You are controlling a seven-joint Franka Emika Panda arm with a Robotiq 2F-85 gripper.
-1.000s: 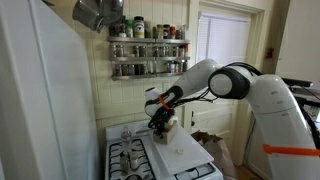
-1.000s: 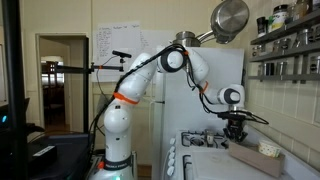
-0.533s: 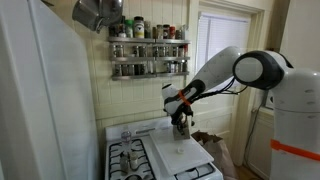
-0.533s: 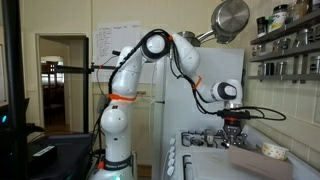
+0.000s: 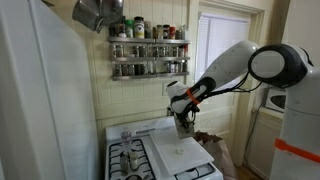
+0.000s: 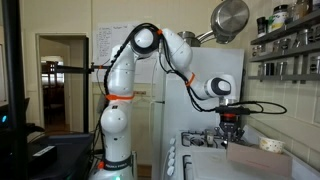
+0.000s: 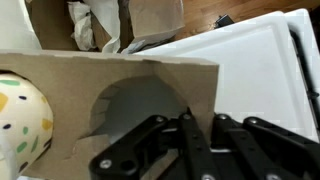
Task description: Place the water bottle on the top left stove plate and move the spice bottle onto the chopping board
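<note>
The robot's gripper will release the brown cardboard box on the wall-side part of the white chopping board (image 5: 181, 137).
My gripper (image 5: 184, 120) hangs low over the window-side edge of the white chopping board (image 5: 178, 151), which lies on the white cooktop (image 5: 128, 160). In the wrist view its fingers (image 7: 200, 135) are close together with the edge of some brown cardboard between them; the board (image 7: 255, 70) lies beyond. A short pale rounded container with coloured specks (image 7: 15, 118), seemingly a paper cup, sits on the cardboard beside the gripper. It also shows in an exterior view (image 6: 270, 145), just beyond the gripper (image 6: 231, 138). A small pale upright thing (image 5: 126, 133) stands at the cooktop's back; I cannot tell if it is the water bottle.
A wall rack of dark-lidded jars (image 5: 148, 48) hangs above the stove, with a metal pot (image 6: 230, 18) higher up. A white fridge (image 5: 40, 100) stands beside the cooktop. An open brown paper bag with crumpled paper (image 7: 95, 20) sits past the board, by the window (image 5: 225, 50).
The gripper has moved from the back of the board, near the burners, across to the board's window-side edge, carrying the cardboard. Its fingers look unchanged.
</note>
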